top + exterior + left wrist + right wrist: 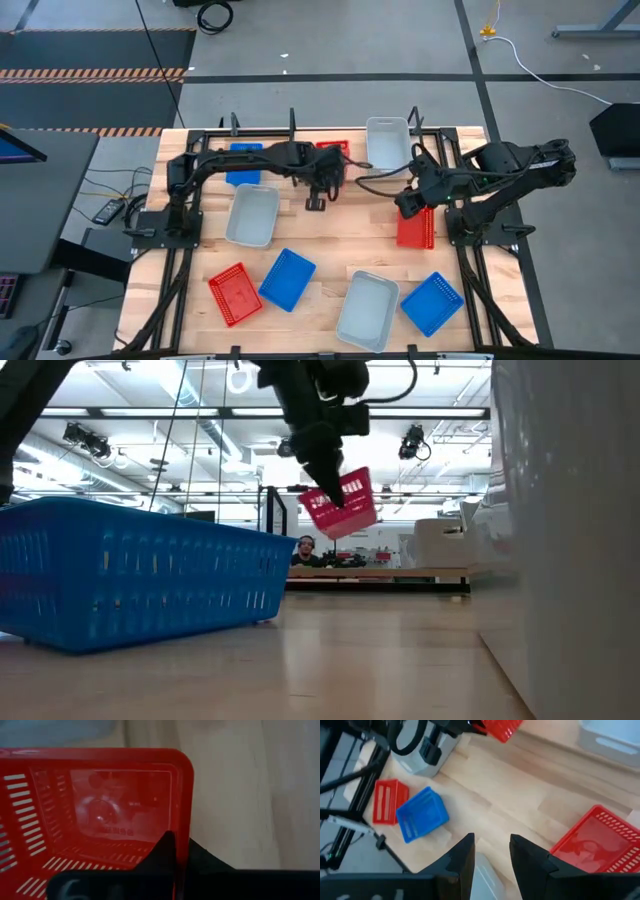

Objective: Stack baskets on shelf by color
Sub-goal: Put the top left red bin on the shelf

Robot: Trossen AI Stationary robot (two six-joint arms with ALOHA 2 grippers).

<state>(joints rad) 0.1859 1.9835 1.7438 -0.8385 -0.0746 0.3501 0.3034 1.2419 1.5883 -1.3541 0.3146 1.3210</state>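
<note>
Next, I set the red basket down with my left gripper, close beside the white basket at the far edge (350, 151).
My left gripper (322, 172) reaches over the table's far middle, shut on a red basket (334, 150) that hangs lifted and tilted in the low view (341, 502). My right gripper (408, 203) is open and hovers high above the far end of another red basket (416, 228), which lies flat on the table and shows in the right wrist view (600, 845). The shelf (292, 127) is a black rail frame along the far edge. A blue basket (243, 162) and a white basket (388, 141) lie by it. My left gripper (181, 845) pinches the red basket's side wall close to a corner (183, 815), with one finger (165, 851) inside and the other outside. The basket is lifted clear of the table and hangs tilted below the fingers (322, 460).
A white basket (252, 214) lies mid-left. Near the front edge lie a red basket (234, 293), a blue basket (288, 279), a white basket (367, 310) and a blue basket (432, 303). Black arm mounts stand at both sides. A person sits in the room beyond (301, 547).
</note>
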